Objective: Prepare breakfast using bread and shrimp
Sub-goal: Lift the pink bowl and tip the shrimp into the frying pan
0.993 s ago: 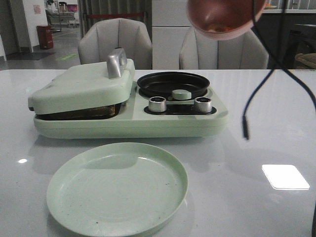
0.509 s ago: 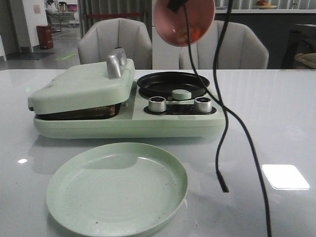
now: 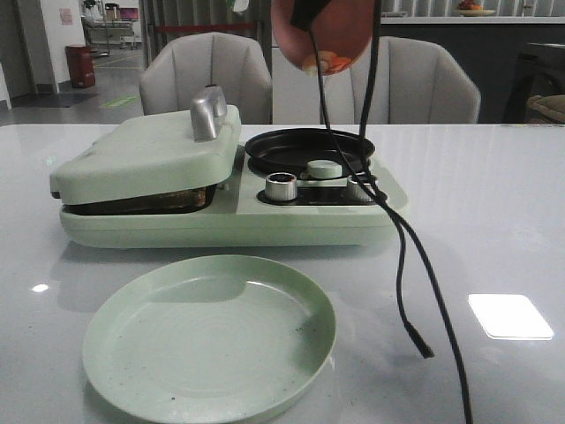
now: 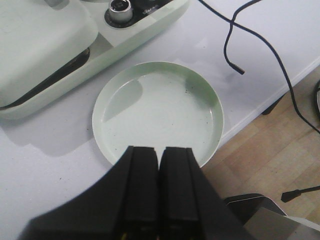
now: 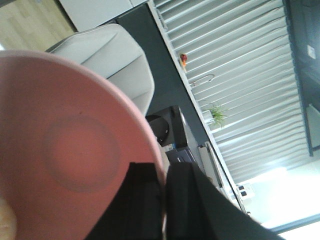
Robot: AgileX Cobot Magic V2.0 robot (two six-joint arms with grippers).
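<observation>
I should release the pink bowl from my right gripper on the bare table [image 3: 538, 258], just behind the bright patch of light.
My right gripper [image 3: 306, 11] is shut on the rim of a pink bowl [image 3: 340, 31] and holds it tilted high above the black round pan [image 3: 291, 146] of the pale green breakfast maker [image 3: 229, 221]. The shrimp [image 3: 325, 62], pink-orange and whitish, lies at the bowl's lower rim. In the right wrist view the gripper [image 5: 164, 172] pinches the bowl's rim [image 5: 75, 150]. My left gripper [image 4: 160, 150] is shut and empty over the near edge of the empty green plate [image 4: 160, 105]. The bread is hidden; the maker's lid [image 3: 150, 155] is down.
The green plate [image 3: 212, 336] sits in front of the maker. A pale green round knob [image 3: 324, 168] and silver dials [image 3: 282, 186] sit beside the pan. Black cables [image 3: 406, 265] hang from the right arm down past the maker's right side. Chairs stand behind the table.
The pink bowl has moved left over the pan and tilted further. The shrimp has slid to its lower rim. The hanging cables have swung.
</observation>
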